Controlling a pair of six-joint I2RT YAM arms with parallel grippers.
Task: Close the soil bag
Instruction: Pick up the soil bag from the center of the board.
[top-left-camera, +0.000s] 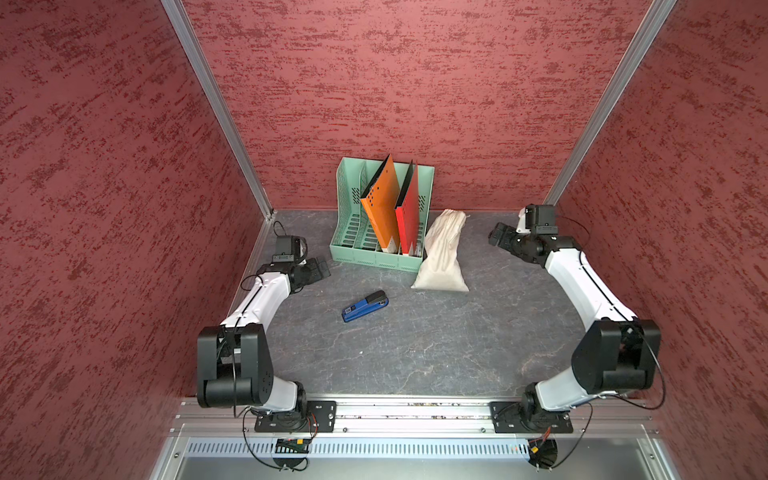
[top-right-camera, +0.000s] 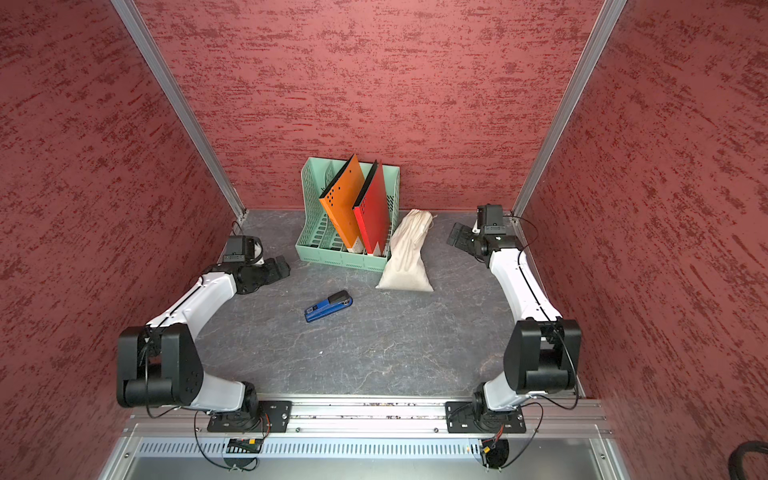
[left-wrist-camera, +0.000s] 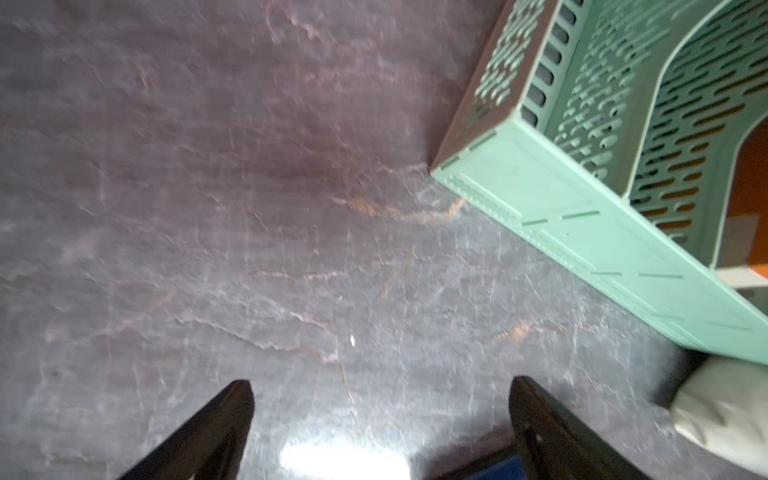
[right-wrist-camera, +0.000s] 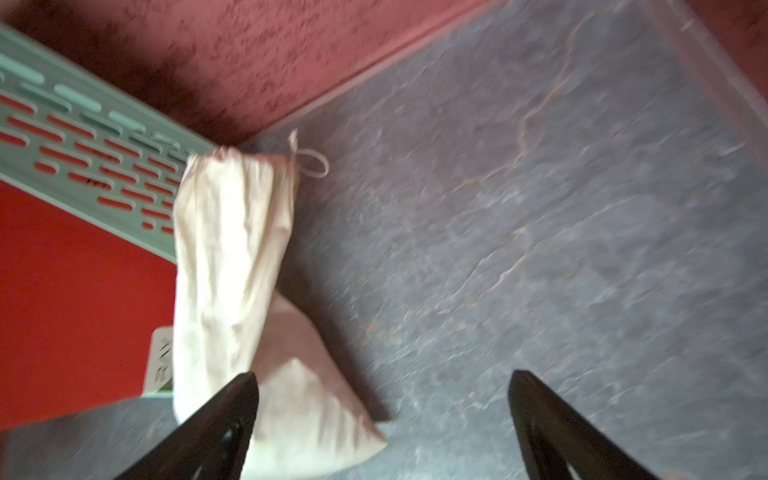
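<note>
My right gripper should grip the gathered rim (top-left-camera: 461, 214) (right-wrist-camera: 273, 164) of the soil bag, at the side away from the green file rack.
The soil bag (top-left-camera: 442, 253) (top-right-camera: 409, 253) is a cream cloth sack leaning against the right side of the green file rack (top-left-camera: 347, 187), neck up and toward the back wall. In the right wrist view the soil bag (right-wrist-camera: 232, 257) shows a thin cord (right-wrist-camera: 313, 164) looping from its neck. My right gripper (top-left-camera: 496, 237) (right-wrist-camera: 384, 375) is open, to the right of the bag and apart from it. My left gripper (top-left-camera: 320, 268) (left-wrist-camera: 381, 382) is open over bare table, left of the rack. A bottom corner of the bag (left-wrist-camera: 731, 415) shows in the left wrist view.
The file rack (top-right-camera: 311, 187) (left-wrist-camera: 561, 208) holds an orange folder (top-left-camera: 380, 203) and a red folder (top-left-camera: 409, 216). A blue and black stapler (top-left-camera: 365, 306) (top-right-camera: 328, 306) lies in front of it. Red walls enclose the grey table on three sides.
</note>
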